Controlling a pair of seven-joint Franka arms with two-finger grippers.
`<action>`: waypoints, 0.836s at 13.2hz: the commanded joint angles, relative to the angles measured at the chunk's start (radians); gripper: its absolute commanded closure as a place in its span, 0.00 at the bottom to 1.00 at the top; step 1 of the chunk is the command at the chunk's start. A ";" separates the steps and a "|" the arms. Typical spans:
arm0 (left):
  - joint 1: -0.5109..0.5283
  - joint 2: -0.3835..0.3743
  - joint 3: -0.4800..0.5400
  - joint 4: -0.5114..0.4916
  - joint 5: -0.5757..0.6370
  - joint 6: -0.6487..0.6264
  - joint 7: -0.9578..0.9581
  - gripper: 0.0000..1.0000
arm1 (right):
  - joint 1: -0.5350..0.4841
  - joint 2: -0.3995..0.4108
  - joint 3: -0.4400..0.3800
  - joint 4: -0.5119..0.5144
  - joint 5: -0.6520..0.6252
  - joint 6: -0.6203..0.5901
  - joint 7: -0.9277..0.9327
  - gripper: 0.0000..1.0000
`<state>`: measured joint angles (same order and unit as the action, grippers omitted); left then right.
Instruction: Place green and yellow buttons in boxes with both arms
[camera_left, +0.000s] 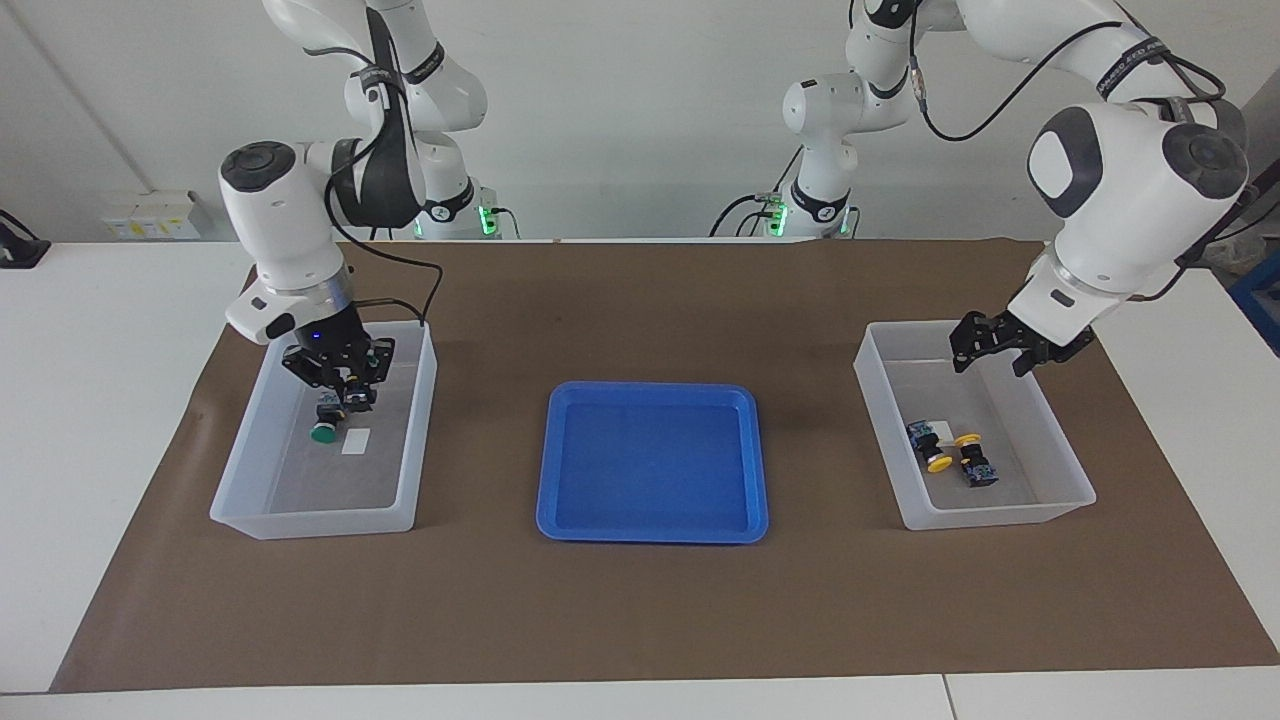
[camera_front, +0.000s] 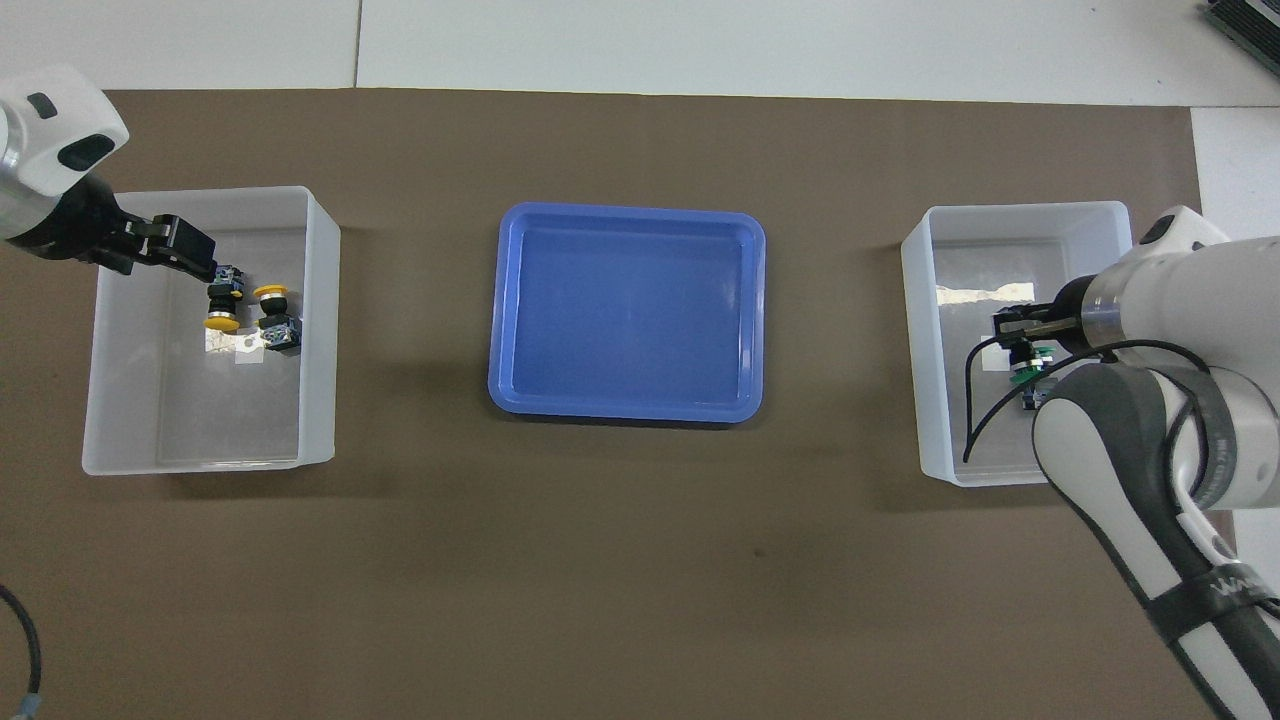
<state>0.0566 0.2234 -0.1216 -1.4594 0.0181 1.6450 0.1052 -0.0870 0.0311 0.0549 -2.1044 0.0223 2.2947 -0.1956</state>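
Observation:
Next, I should lower my right gripper's green button, now still held high above the clear box's bottom, and release it beside the other green button, against the white label (camera_front: 998, 385) on the box's bottom.
My right gripper (camera_left: 343, 383) (camera_front: 1012, 330) hangs high above the bottom of the clear box (camera_left: 310, 520) (camera_front: 1020, 210) at the right arm's end of the table, shut on a green button (camera_left: 356, 397) (camera_front: 1021, 377). Another green button (camera_left: 323, 431) lies on that box's floor, lower down; in the overhead view the arm mostly hides it. My left gripper (camera_left: 998, 352) (camera_front: 195, 255) is open and holds nothing, raised over the clear box (camera_left: 1000, 515) (camera_front: 200, 465) at the left arm's end. Two yellow buttons (camera_left: 930, 446) (camera_left: 972, 462) (camera_front: 221, 306) (camera_front: 272, 320) lie side by side in that box.
A blue tray (camera_left: 650, 460) (camera_front: 625, 310) with nothing in it sits between the two boxes on the brown mat (camera_left: 640, 610). Each box has a small white label (camera_left: 356, 441) (camera_front: 248, 352) on its floor. A black cable (camera_front: 975, 410) loops off the right wrist.

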 joint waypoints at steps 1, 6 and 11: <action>-0.026 -0.111 0.010 -0.067 -0.007 -0.042 -0.015 0.14 | -0.028 0.003 0.013 -0.090 0.050 0.130 -0.117 1.00; -0.047 -0.222 0.010 -0.270 -0.007 0.021 -0.015 0.11 | -0.072 0.047 0.013 -0.187 0.050 0.265 -0.120 1.00; -0.050 -0.254 0.008 -0.303 -0.007 0.065 -0.028 0.00 | -0.074 0.079 0.013 -0.220 0.050 0.319 -0.108 0.86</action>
<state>0.0186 0.0141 -0.1232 -1.7260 0.0180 1.6821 0.0979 -0.1494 0.1208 0.0551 -2.3083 0.0438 2.5960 -0.2780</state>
